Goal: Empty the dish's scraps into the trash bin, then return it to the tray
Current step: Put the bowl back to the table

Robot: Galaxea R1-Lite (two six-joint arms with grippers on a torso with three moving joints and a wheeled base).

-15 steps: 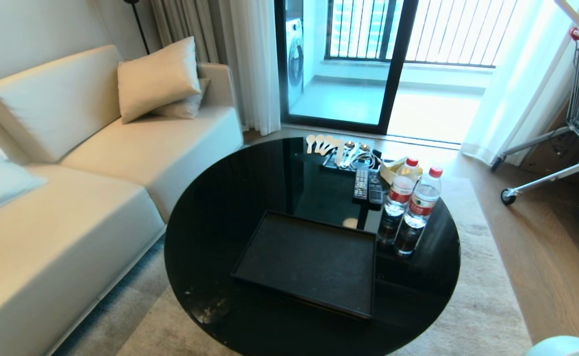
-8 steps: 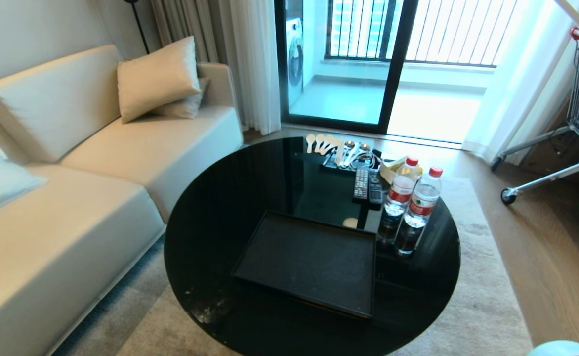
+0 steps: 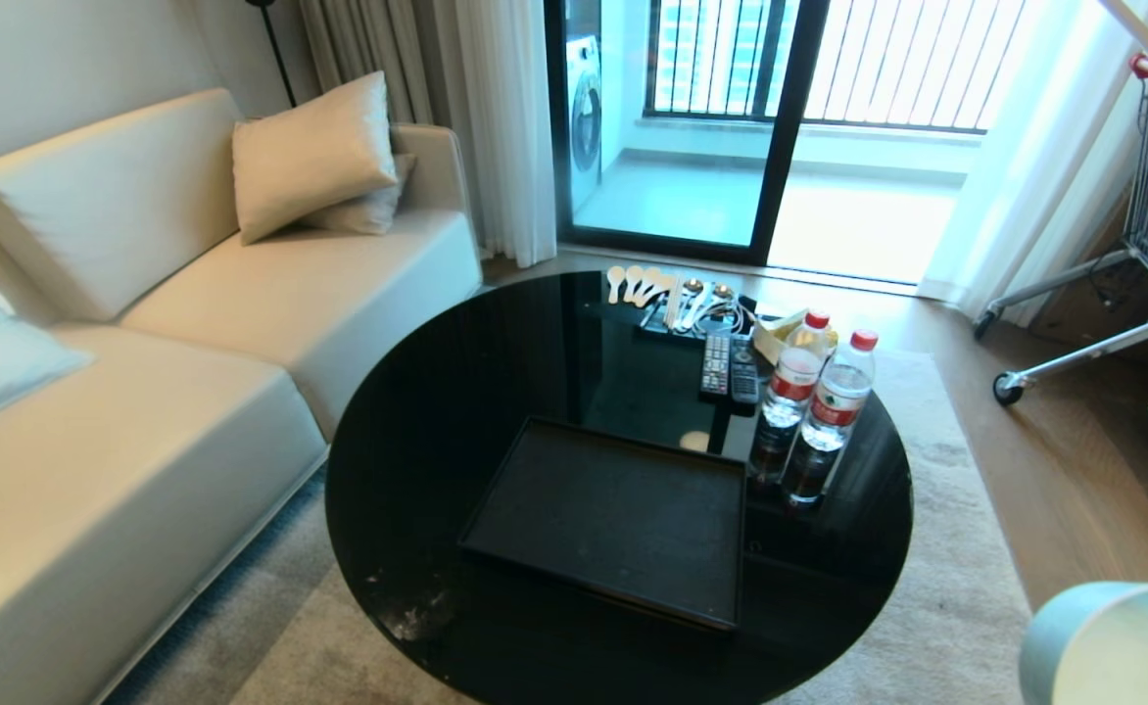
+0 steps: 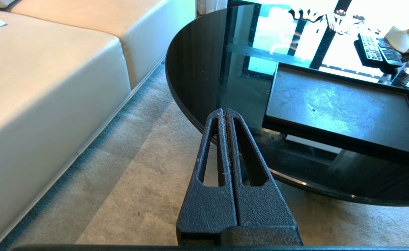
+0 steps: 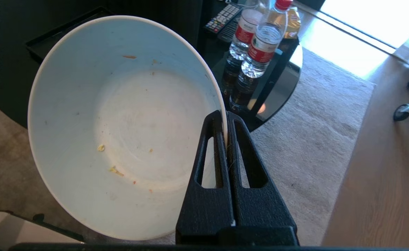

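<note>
I need to use my right gripper to set the dish down on the half of the black tray nearer the water bottles (image 3: 660,517).
The dish (image 5: 120,129) is a plain white bowl, held by its rim in my right gripper (image 5: 224,116), which is shut on it. Only tiny orange and yellow crumbs of the scraps (image 5: 115,170) cling inside. In the head view the dish (image 3: 1113,641) shows at the lower right corner, over the carpet beside the table. The matte black tray (image 3: 613,519) lies bare on the round black table (image 3: 417,411), nearer the front edge; it also shows in the left wrist view as the tray (image 4: 340,108). My left gripper (image 4: 224,111) is shut, parked low by the table's edge. The trash bin is out of view.
Two water bottles (image 3: 819,406) stand right of the tray, with two remotes (image 3: 729,370), spoons and cables (image 3: 677,299) behind. A cream sofa (image 3: 143,392) flanks the table's left. A shopping cart (image 3: 1147,225) stands at the far right on the wood floor.
The dish has risen into the lower right corner of the head view, carried up by my right arm. The table, tray and left gripper have not moved.
</note>
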